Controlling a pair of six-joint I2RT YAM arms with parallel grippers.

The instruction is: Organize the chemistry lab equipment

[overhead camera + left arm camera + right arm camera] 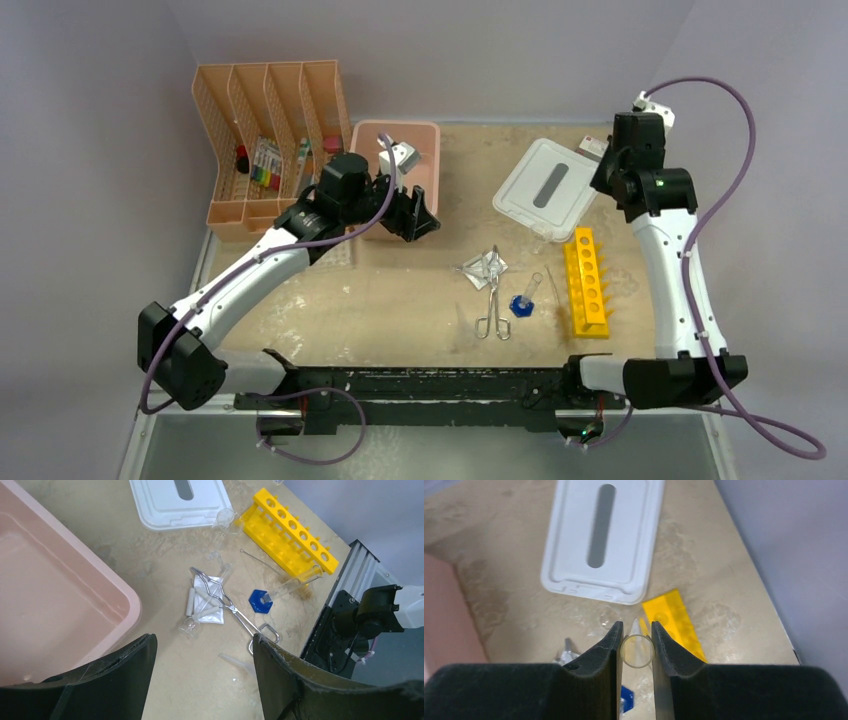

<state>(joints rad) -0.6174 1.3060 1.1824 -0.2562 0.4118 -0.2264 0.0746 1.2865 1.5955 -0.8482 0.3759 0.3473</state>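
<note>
My right gripper needs to let go of the clear tube in the yellow rack's end hole (584, 238) (661, 617) nearest the white lid.
My right gripper (636, 628) is shut on a clear tube (637, 651), seen end-on as a ring between the pads, held high above the yellow holed rack (674, 622). In the top view this gripper (607, 178) hangs by the table's far right. My left gripper (418, 215) is open and empty beside the pink bin's front. Its wrist view (202, 645) shows bare table between the fingers. The metal forceps (493, 300), small clear bag (485, 267), blue-based clear cylinder (525, 300) and rack (587, 281) are mid-table. I cannot make out the clear multi-hole tray.
The pink bin (432, 135) stands at the back centre, with the peach file organizer (260, 140) to its left. The white lid (546, 190) lies flat behind the rack. A small clear vial (190, 626) and a thin rod (262, 563) lie near the forceps (235, 611).
</note>
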